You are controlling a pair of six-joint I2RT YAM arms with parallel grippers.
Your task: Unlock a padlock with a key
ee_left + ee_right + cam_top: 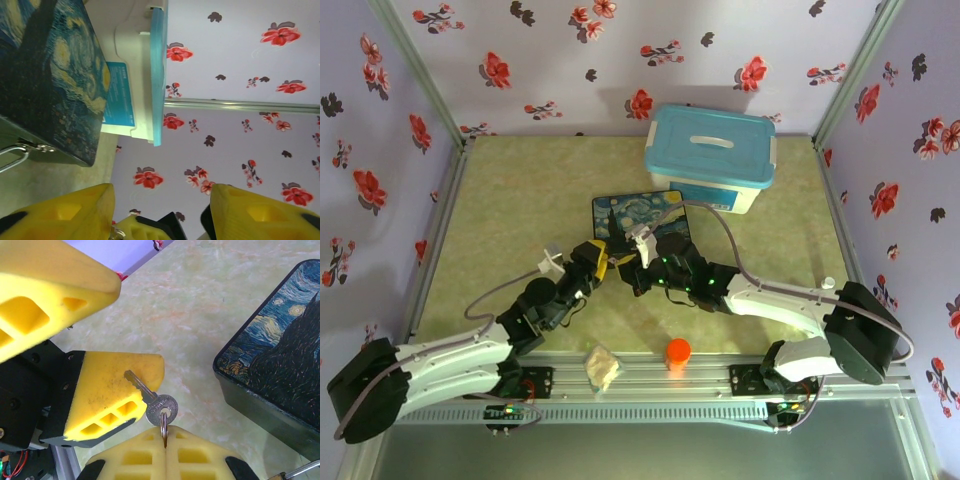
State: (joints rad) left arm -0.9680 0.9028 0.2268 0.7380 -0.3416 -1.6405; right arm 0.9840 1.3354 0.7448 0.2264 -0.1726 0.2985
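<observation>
The robot's right gripper is holding the key by its thin ring, so next the left gripper pinches the blade while the right gripper takes the round head [164,407].
The key [161,408] is small and grey, with a round head on a thin ring. My right gripper [165,434] is shut on that ring, so the key sticks out past its fingertips. The key's blade lies against one yellow finger [112,382] of my left gripper. The left gripper's other finger [50,280] stands well apart, and my left gripper [162,200] is open with the key's blade between its fingers. From above, the left gripper [594,262] and right gripper [626,268] meet just in front of the painted box [642,215]. The padlock is only partly in view.
The starry painted box [280,340] sits close on the right, its metal clasp [15,150] showing at its side. A white bin with a blue lid [712,150] stands behind it. An orange cylinder [678,352] and a pale lump [603,366] sit near the front rail.
</observation>
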